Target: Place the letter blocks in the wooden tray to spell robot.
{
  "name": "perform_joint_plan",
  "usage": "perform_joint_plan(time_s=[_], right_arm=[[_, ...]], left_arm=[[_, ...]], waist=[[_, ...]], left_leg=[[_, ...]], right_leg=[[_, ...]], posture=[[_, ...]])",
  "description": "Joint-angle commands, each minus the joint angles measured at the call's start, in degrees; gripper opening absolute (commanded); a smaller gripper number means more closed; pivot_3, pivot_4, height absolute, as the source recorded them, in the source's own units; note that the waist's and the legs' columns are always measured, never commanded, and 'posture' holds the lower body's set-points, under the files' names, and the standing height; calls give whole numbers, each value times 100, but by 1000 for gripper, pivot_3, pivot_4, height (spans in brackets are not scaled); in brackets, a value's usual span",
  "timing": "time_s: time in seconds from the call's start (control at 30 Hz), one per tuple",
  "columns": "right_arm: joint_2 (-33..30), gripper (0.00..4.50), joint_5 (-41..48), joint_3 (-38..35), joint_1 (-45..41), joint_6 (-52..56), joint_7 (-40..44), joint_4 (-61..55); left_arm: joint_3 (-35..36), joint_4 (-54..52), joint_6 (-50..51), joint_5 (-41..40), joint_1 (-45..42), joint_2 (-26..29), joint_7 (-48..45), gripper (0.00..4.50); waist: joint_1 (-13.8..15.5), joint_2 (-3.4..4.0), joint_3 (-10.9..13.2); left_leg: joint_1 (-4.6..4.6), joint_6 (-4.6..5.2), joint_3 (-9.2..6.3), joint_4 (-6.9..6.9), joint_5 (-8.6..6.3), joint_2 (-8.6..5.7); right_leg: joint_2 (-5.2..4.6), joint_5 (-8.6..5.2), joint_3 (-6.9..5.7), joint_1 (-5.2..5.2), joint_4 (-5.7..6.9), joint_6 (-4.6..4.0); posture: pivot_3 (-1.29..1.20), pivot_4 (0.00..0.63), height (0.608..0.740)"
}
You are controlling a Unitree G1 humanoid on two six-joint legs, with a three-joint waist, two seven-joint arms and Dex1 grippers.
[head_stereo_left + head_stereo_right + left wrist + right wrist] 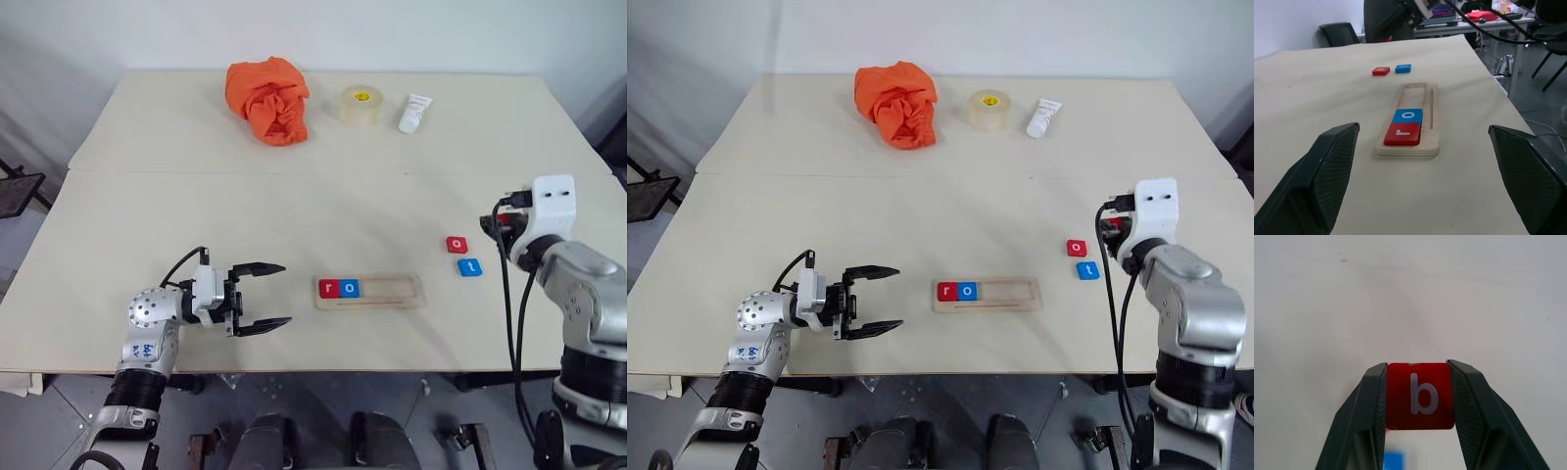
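My right gripper covers red "b"'s side that must meet blue "o"; I should set "b" down, then grip its top and bottom [1419, 366].
The wooden tray [392, 292] lies near the table's front edge. A red "r" block [328, 288] and a blue "o" block [349, 288] sit side by side at its left end. To the tray's right, a red "o" block [457, 245] and a blue "t" block [470, 266] lie loose on the table. My right gripper [1416, 365] is shut on a red "b" block [1420, 395], held above the table just right of those two loose blocks. My left gripper [284, 294] hovers open left of the tray, pointing at it, with nothing between its fingers.
At the back of the table lie a crumpled orange cloth [268, 100], a roll of clear tape [361, 105] and a white tube [414, 113]. A seam [294, 173] crosses the tabletop between them and the tray.
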Motion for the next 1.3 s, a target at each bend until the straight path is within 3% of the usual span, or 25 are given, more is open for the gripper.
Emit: perform_joint_plan(time_s=[0.03,0.17,0.6,0.87,0.9,0.97,1.17,1.3], right_arm=[[714,1441,191,34,703,855,-345,-1600],[1126,1441,102,215,1043,1014,-532,-1868],[1026,1441,-134,489,1016,61,-568,-824],[933,4145,-86,533,1234,-110,-522,-949],[848,4478,-18,488,1240,-111,-420,-1030],[595,4478,160,384,1271,-96,-118,-1202],[-961,4478,897,6,1680,-475,1565,-1339],[-2131,4478,917,79,2077,-1382,2804,-802]], left_arm=[[37,30,-58,-147,-97,-7,-175,4500],[40,19,-26,-130,-157,-35,-185,4500],[75,-377,96,-157,22,21,-84,4500],[91,-679,222,-190,206,71,36,4500],[97,-727,245,-198,235,80,57,4500],[105,-822,291,-217,294,94,99,4500],[106,-1009,388,-256,425,106,165,4500],[79,-989,376,-247,431,68,164,4500]], waist=[[-5,0,0],[-18,1,1],[-30,-2,-1],[-21,-2,-1],[-23,-2,-1],[-25,-2,-1],[-3,-3,-1],[-6,-5,1]], left_leg=[[0,-4,-9,-1,0,2],[-2,6,12,3,5,-19],[0,8,13,0,11,-18],[0,8,11,0,11,-18],[0,8,11,0,11,-17],[0,8,12,0,11,-17],[0,9,9,0,10,-17],[1,10,13,0,10,-18]], right_leg=[[4,0,-3,-2,14,0],[-7,1,17,-4,3,1],[-4,4,18,-2,-4,7],[-5,4,20,-2,-4,7],[-5,4,19,-2,-3,7],[-5,4,20,-2,-4,7],[-5,4,19,3,-11,7],[-5,4,20,5,-16,8]], posture=[[0,150,740],[0,150,740],[0,150,740],[0,150,740],[0,150,740],[0,150,740],[0,150,740],[0,150,740]])
